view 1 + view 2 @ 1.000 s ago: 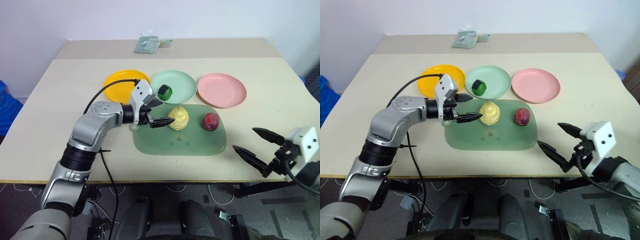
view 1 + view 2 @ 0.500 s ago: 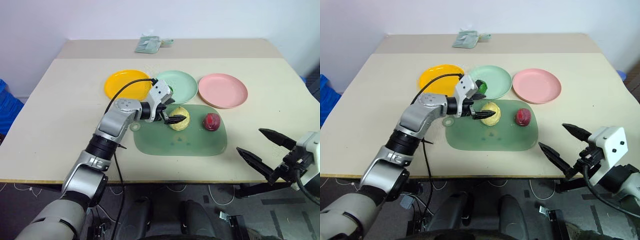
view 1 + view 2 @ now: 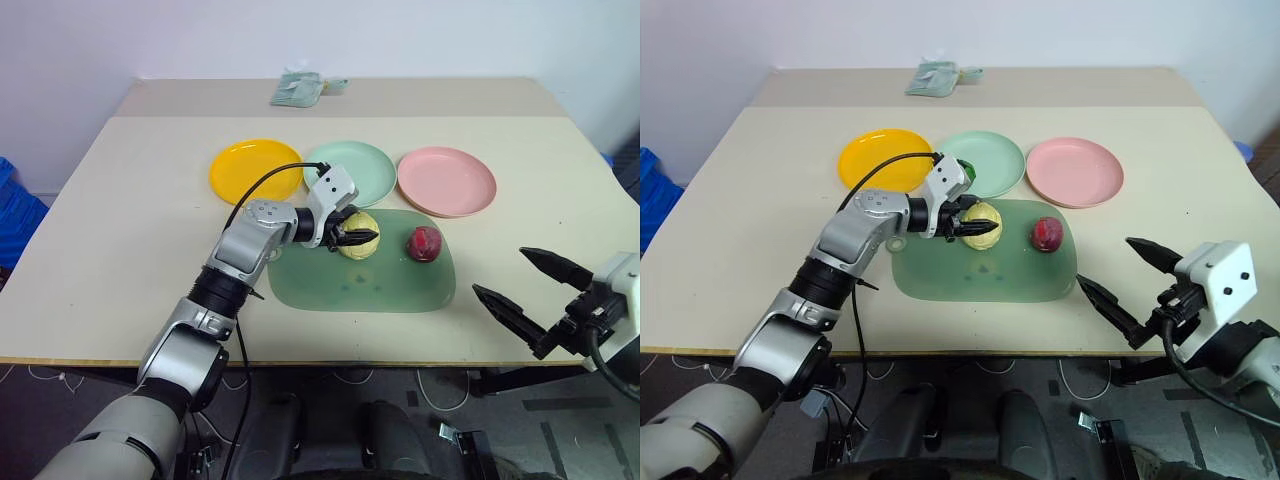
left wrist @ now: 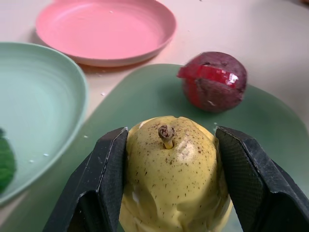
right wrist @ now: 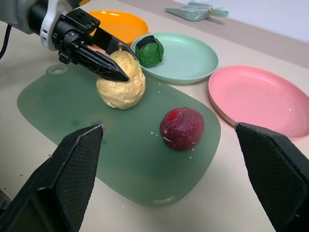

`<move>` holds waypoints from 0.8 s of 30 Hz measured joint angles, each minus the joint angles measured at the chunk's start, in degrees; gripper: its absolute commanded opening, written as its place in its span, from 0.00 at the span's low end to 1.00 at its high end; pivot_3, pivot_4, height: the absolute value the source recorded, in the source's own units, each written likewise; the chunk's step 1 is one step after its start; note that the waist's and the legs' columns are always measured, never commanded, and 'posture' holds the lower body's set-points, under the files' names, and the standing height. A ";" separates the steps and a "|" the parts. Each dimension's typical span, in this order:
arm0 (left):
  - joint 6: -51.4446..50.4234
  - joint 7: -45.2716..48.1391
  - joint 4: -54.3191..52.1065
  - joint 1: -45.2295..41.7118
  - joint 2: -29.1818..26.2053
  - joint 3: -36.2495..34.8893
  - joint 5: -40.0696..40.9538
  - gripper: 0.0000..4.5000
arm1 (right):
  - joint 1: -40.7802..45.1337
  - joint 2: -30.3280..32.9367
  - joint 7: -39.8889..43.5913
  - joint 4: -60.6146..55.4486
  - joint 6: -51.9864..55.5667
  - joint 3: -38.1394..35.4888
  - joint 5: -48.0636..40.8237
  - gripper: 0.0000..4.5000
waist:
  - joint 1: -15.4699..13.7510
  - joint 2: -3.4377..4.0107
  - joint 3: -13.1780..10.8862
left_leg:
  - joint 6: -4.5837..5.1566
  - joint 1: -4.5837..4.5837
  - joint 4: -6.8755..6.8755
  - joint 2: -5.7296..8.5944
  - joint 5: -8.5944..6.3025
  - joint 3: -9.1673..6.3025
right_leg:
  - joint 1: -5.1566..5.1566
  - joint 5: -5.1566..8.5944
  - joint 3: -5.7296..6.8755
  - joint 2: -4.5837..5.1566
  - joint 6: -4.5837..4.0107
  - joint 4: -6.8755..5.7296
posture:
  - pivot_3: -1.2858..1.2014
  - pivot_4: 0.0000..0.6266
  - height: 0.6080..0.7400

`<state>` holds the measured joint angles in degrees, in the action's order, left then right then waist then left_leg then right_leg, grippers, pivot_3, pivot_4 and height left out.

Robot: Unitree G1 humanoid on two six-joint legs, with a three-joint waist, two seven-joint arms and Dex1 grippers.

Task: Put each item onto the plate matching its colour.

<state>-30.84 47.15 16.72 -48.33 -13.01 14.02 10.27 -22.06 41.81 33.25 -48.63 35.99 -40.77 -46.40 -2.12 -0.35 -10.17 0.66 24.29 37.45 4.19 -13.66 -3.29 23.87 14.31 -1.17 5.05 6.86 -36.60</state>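
Observation:
Next, my left gripper lets go of the pale yellow lump on the yellow plate's side (image 3: 230, 174), the one that is away from the mint green plate.
The pale yellow bumpy lump (image 3: 358, 238) stands on the translucent green board (image 3: 400, 285). My left gripper (image 4: 169, 145) is shut on it, one black finger pressed to each side. To the lump's right on the board lies the dark red item (image 3: 424, 242). The dark green ball (image 5: 149, 52) sits on the mint green plate (image 3: 372, 162), behind my left wrist. The yellow plate (image 3: 255, 168) and pink plate (image 3: 447, 180) flank it, both bare. My right gripper (image 3: 500, 271) hovers open off the table's front right corner, with nothing in it.
A crumpled pale green packet (image 3: 298, 88) lies at the table's far edge. A black cable (image 3: 262, 185) loops over my left forearm above the yellow plate's near rim. The table's front edge (image 3: 400, 362) runs just beyond the board.
My left gripper reached right to the yellow lump and closed its fingers on the lump's sides. The right gripper stayed open and hardly moved.

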 measured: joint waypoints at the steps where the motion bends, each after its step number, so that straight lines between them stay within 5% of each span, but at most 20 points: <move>1: -0.32 -1.11 -0.79 0.58 -0.18 -1.96 0.82 0.60 | 0.31 0.20 -0.09 0.06 0.00 0.15 0.05 1.00 | 0.02 0.00 0.00 | 0.00 0.00 -0.01 -0.02 0.00 0.00 | 0.01 0.00 0.00 0.00 0.00 0.00 | 0.52 0.24 1.00; 8: -1.58 -11.73 -0.34 -1.10 -1.34 -15.41 4.50 0.60 | 2.72 1.23 0.69 2.04 -0.20 2.28 0.69 1.00 | -0.18 -0.04 -0.02 | 0.00 0.01 0.09 0.00 0.00 -0.03 | -0.04 -0.01 0.08 -0.06 0.02 -0.01 | 0.52 0.24 1.00; 16: 12.18 -36.60 22.06 -10.19 -4.41 -24.39 -2.51 0.60 | 8.95 1.90 2.24 7.74 -2.50 8.32 3.72 1.00 | -0.33 -0.07 0.00 | 0.10 -0.01 0.27 0.09 -0.06 -0.04 | -0.16 -0.02 0.15 -0.04 0.05 -0.05 | 0.52 0.24 1.00; 24: 26.91 -44.20 45.75 -14.03 -2.91 -25.04 -4.75 0.60 | 12.31 1.90 4.40 11.80 -4.72 12.15 6.35 1.00 | -0.16 -0.13 -0.03 | 0.20 0.03 0.43 0.13 -0.13 -0.03 | -0.18 -0.09 0.15 -0.02 0.17 -0.03 | 0.52 0.24 1.00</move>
<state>-3.92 2.94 62.47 -62.36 -15.92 -11.02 5.53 -9.76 43.71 37.65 -36.83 31.27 -28.61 -40.05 -2.29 -0.48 -10.20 0.86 24.31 37.88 4.32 -13.79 -3.32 23.69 14.23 -1.02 5.03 7.02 -36.63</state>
